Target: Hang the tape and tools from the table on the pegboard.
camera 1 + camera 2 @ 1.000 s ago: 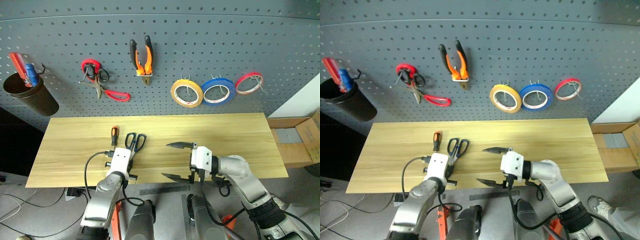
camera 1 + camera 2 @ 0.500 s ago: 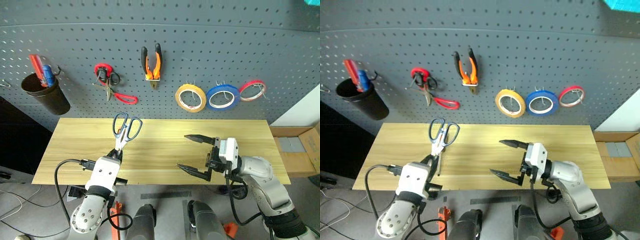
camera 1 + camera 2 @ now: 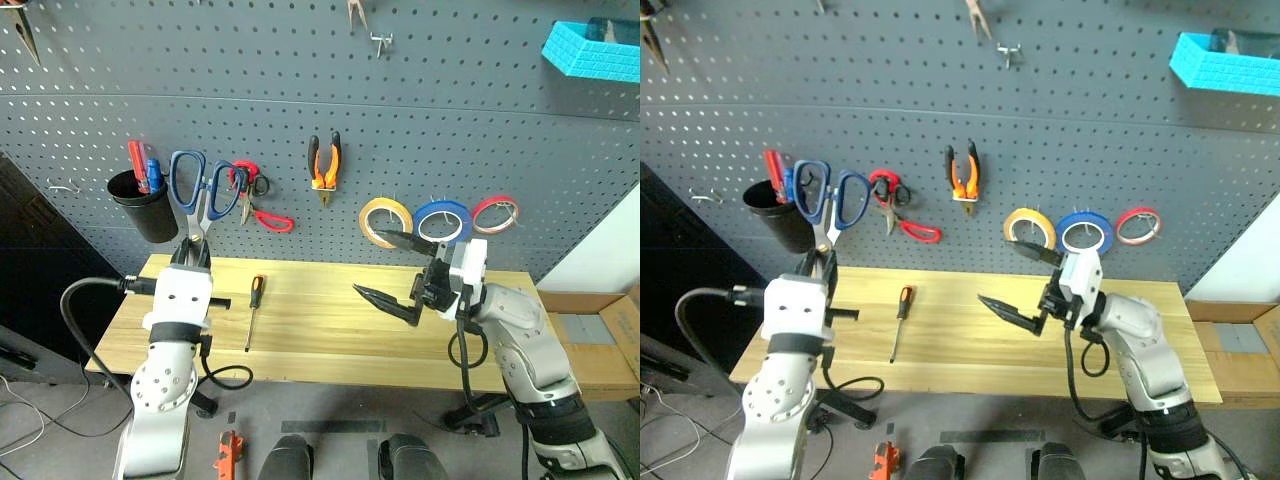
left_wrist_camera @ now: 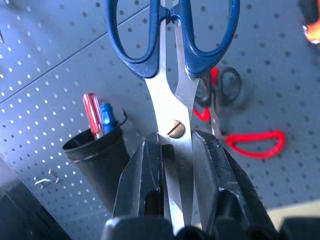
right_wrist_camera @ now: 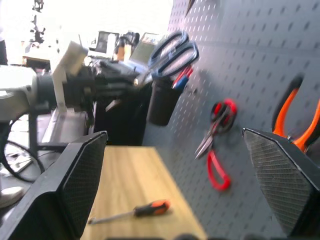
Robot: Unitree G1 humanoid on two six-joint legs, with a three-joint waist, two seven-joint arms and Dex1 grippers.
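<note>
Next, my left gripper releases the blue-handled scissors on the pegboard, so they hang over the red-handled shears [image 3: 251, 199] [image 4: 216, 106] beside the black cup. The scissors are still upright close before the pegboard.
My left gripper [image 3: 190, 252] is shut on the steel blades of the blue-handled scissors [image 3: 201, 188], holding them upright with the handles up, close in front of the pegboard [image 3: 480, 120]. In the left wrist view the fingers [image 4: 145, 170] clamp the scissors [image 4: 172, 75] just below the pivot screw. My right gripper [image 3: 366, 263] hangs open and empty over the table [image 3: 320, 335], before the yellowish tape [image 3: 385, 203] on its hook. The orange-and-black pliers [image 3: 325, 165] hang on the board. The small screwdriver [image 3: 253, 300] lies on the table.
Red-handled shears [image 3: 262, 210] hang just right of the raised scissors, and a black cup [image 3: 145, 210] holding a red and a blue tool hangs just left. Blue [image 3: 443, 208] and red [image 3: 497, 203] tape rings hang right of the yellow one. A light blue tray [image 3: 590, 50] sits high at right.
The view has tilted upward. My left gripper has lifted the scissors off the table and turned them upright before the pegboard. The right gripper rose a little, still open.
</note>
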